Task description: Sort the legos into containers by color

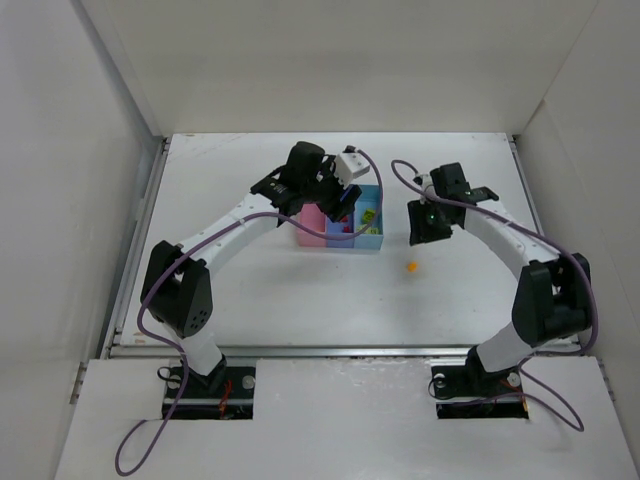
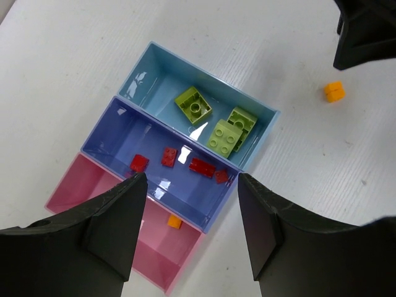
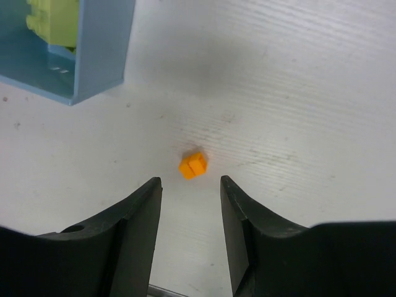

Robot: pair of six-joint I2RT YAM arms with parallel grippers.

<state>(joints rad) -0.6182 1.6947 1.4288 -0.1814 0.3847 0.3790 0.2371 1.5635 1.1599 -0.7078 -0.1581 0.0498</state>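
Note:
The robot's right gripper will close on the sides of the loose orange-yellow lego (image 1: 411, 267) (image 3: 193, 166) on the white table, as it still needs sorting.
Three joined containers lie under my open, empty left gripper (image 2: 189, 182): a pink bin (image 2: 93, 185), a medium blue bin (image 2: 117, 136) and a light blue bin (image 2: 154, 77). The light blue one holds three yellow-green legos (image 2: 193, 105). Several red legos (image 2: 202, 167) lie in the medium blue one. In the pink bin lies one orange-yellow lego (image 2: 175, 221). A loose orange-yellow lego (image 3: 193, 165) rests on the white table right of the bins, just beyond my right gripper (image 3: 190, 182), which is open and holds nothing.
White walls enclose the table (image 1: 250, 290) on the left, back and right. My right arm's black gripper (image 2: 365, 31) hangs close to the bins' right side. Purple cables (image 1: 300, 215) trail along both arms.

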